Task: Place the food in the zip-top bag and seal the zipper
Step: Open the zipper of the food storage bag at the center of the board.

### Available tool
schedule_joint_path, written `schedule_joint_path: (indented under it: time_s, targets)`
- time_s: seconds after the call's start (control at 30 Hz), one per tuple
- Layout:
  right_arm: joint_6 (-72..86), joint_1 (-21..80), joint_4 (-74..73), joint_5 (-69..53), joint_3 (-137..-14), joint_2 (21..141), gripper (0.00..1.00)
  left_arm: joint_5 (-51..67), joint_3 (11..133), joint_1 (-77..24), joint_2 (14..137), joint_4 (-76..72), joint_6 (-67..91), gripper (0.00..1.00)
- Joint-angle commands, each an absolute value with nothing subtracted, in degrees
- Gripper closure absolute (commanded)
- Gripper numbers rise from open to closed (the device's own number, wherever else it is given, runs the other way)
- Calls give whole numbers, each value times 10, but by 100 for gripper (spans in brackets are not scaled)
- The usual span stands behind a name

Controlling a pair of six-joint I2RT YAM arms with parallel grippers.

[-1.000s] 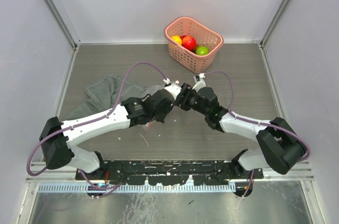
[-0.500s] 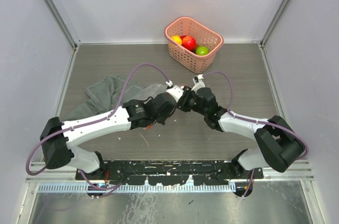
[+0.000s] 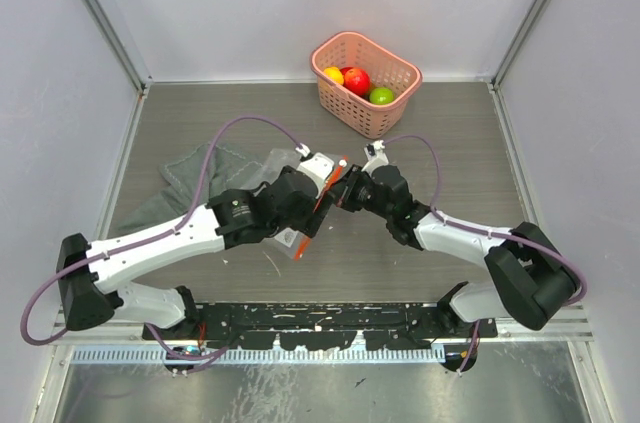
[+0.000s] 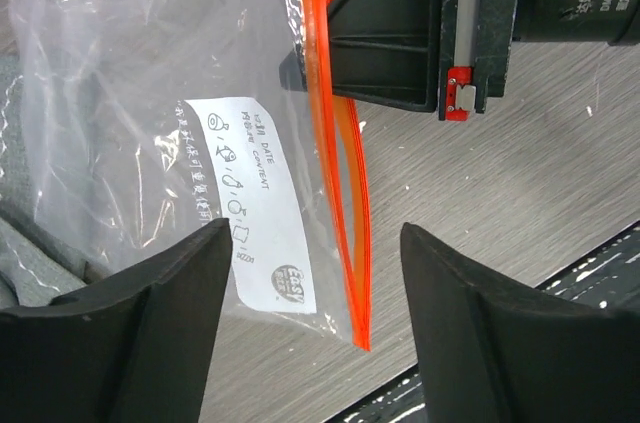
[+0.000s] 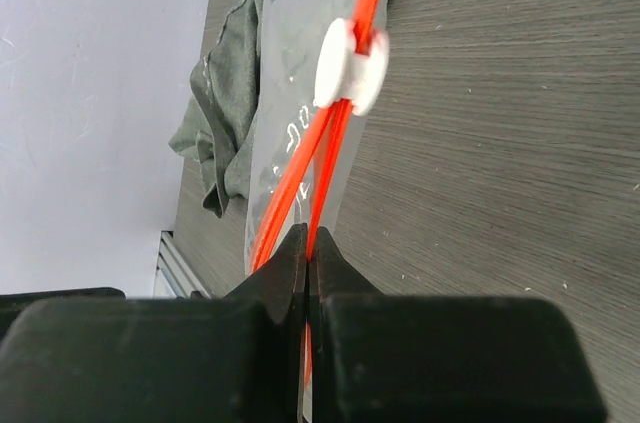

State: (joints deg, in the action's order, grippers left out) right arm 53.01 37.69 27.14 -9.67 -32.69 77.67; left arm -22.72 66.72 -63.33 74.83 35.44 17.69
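Note:
Both zipper pieces are inside my left gripper's fingers, so it should take only the label-side zipper piece (image 4: 334, 188) and pull it away from my right gripper.
The clear zip-top bag (image 4: 150, 103) with a white label hangs edge-up above the table, its red-orange zipper (image 4: 345, 193) running down the middle of the left wrist view. My right gripper (image 5: 308, 238) is shut on one zipper strip (image 5: 335, 143), and the white slider (image 5: 345, 63) sits farther along. The two strips stand slightly apart. My left gripper (image 4: 315, 233) is open, one finger on each side of the bag's lower corner, touching nothing. From above, both grippers (image 3: 318, 188) (image 3: 342, 195) meet at the zipper (image 3: 316, 215). The food (image 3: 356, 80) lies in the pink basket (image 3: 390, 118).
A crumpled grey cloth (image 3: 190, 178) lies left of the bag, partly under it, and shows again in the right wrist view (image 5: 220, 123). The pink basket stands at the back near the wall. Metal rails run along the near edge (image 3: 320, 318).
My left gripper has opened and let go of the bag's edge. My right gripper has shut on the zipper strip. The zipper now hangs in plain view between the two grippers.

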Motion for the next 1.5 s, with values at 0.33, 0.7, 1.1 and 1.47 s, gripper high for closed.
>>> schedule_joint_path:
  time_s: [0.33,0.7,1.1,1.47]
  targets:
    - [521,391,279,-75,-351,751,99,-323,678,-635,778,319,227,20]
    - [522,394,282,-73,-350,757,99,-357,684,-635,830,332,221,25]
    - [527,396,283,-73,-347,761,99,-426,691,-636,851,355,209,35]
    - [534,405,290,-76,-351,777,99,-433,692,-636,890,343,211,49]
